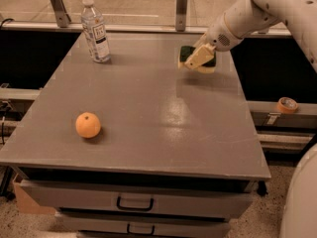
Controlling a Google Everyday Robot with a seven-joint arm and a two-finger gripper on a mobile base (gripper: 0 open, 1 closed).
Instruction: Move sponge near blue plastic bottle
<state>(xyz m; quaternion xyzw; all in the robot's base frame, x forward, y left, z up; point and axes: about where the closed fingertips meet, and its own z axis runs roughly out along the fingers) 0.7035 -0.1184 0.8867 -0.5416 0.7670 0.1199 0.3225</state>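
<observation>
I need to set the sponge on the grey table point(121, 55) beside the plastic bottle's foot, on the side facing my gripper.
The sponge point(187, 52), dark green top on a pale yellow base, is at the far right of the grey table point(143, 113). My gripper point(199, 58) reaches in from the upper right and is shut on the sponge, covering most of it. The plastic bottle point(95, 29), clear with a white cap and a label, stands upright at the far left corner of the table, well to the left of the sponge.
A round orange fruit point(88, 125) lies at the front left of the table. Two metal posts point(181, 8) rise behind the far edge. A roll of tape point(287, 104) sits on a ledge to the right. Drawers point(133, 202) are below the table front.
</observation>
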